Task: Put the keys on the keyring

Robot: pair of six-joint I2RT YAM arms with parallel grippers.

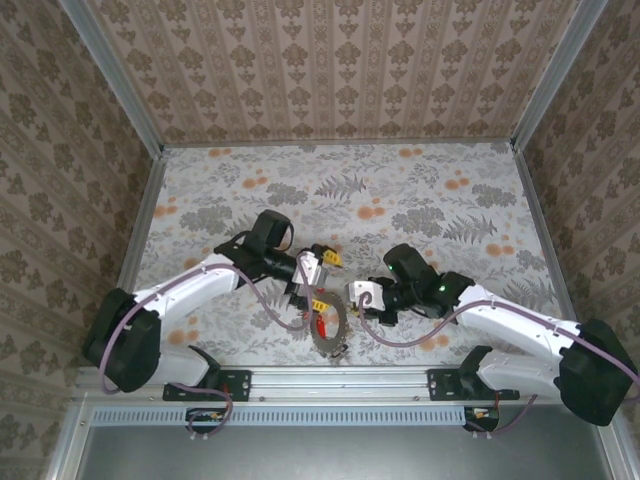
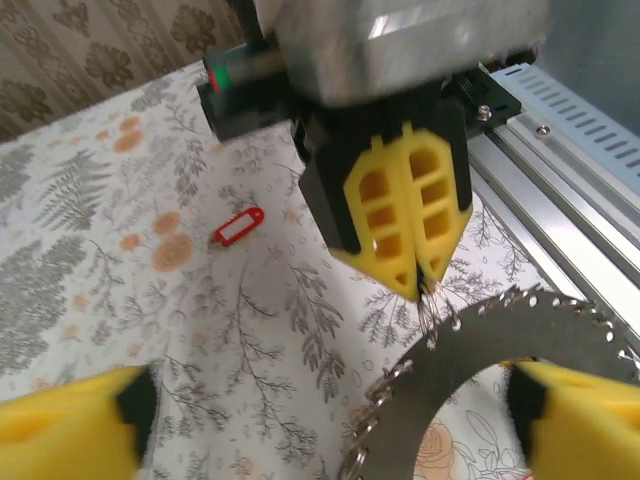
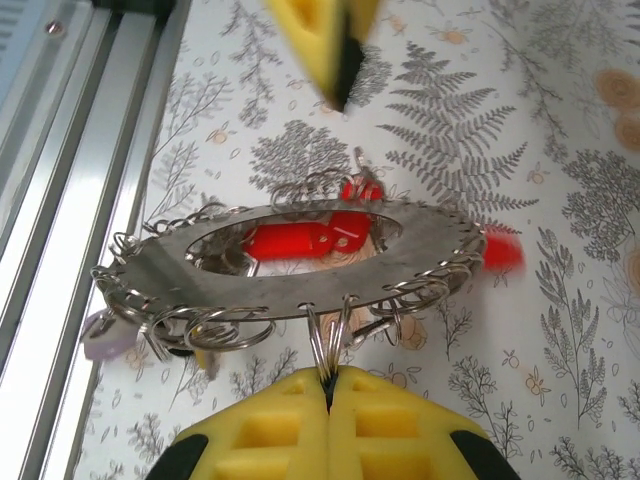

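The keyring point(image 2: 436, 348) hangs at a tilt from my right gripper by thin wire loops. I should steady it by gripping those loops close to the right gripper's fingertips with my left gripper.
The keyring point(image 3: 300, 275) is a flat grey metal ring with many small wire loops along its rim, held tilted just above the table. My right gripper point(image 3: 330, 378) is shut on one of those loops at the ring's near edge. Red-headed keys point(image 3: 300, 242) show through the ring's hole, and another red one point(image 3: 500, 252) is blurred at its right rim. In the left wrist view a single red key tag point(image 2: 238, 227) lies apart on the table. My left gripper point(image 2: 330, 400) stands wide open over the keyring point(image 2: 470, 375), holding nothing. From above, the keyring point(image 1: 319, 337) lies between the left gripper point(image 1: 322, 280) and the right gripper point(image 1: 350, 298).
The aluminium rail point(image 1: 340, 385) at the table's near edge runs right beside the keyring. Patterned walls point(image 1: 330, 60) enclose the table on three sides. The flowered tabletop point(image 1: 400, 190) stretches away behind both grippers.
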